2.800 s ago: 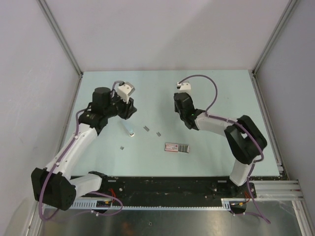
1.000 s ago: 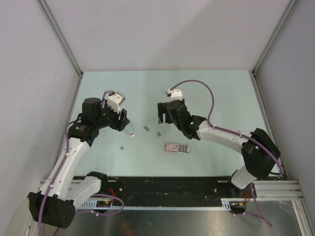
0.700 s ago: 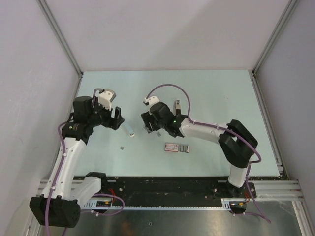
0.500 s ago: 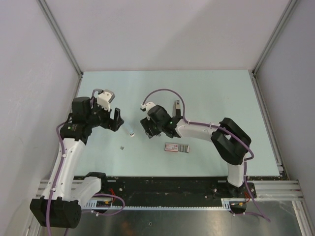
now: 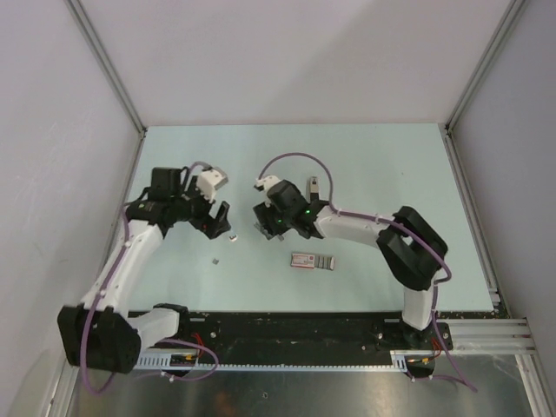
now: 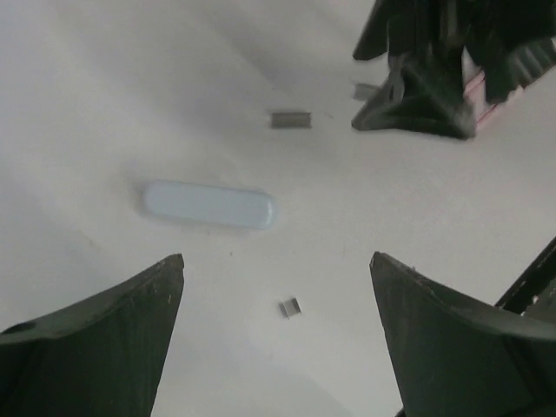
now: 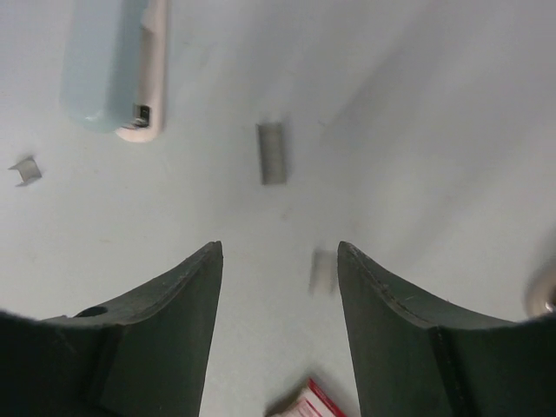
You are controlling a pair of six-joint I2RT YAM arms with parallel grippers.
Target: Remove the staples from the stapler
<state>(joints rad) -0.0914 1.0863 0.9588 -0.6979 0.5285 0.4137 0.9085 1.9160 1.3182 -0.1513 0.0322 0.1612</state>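
Next, I close my left gripper on the sides of the grey staple strip [image 5: 262, 230] [image 6: 291, 120] that lies between the pale blue oblong piece and the other staple strip.
The black stapler [image 5: 311, 185] lies on the table behind my right forearm, with neither gripper on it. Pale grey staples lie loose: a short strip [image 7: 272, 153], a blurred strip [image 7: 322, 271] and a tiny bit [image 7: 26, 170]. My right gripper [image 7: 279, 245] [image 5: 263, 224] hangs open low over them; the blurred strip lies on the table by its right finger. My left gripper [image 6: 276, 257] [image 5: 217, 223] stands wide open above another tiny staple [image 6: 290, 307] [image 5: 215, 260], holding nothing. The same two strips lie beyond it.
A pale blue oblong piece [image 5: 231, 234] [image 6: 208, 205] [image 7: 109, 65] lies flat between the two grippers. A flat pink-labelled box [image 5: 312, 261] [image 7: 308, 404] sits just on the near side of my right gripper. Grey walls enclose the table [image 5: 391, 165] on three sides.
My right arm swung left and down over the loose staples, uncovering the black stapler, and its jaws narrowed. My left gripper drew back left, opened wider, then returned toward the pale blue piece.
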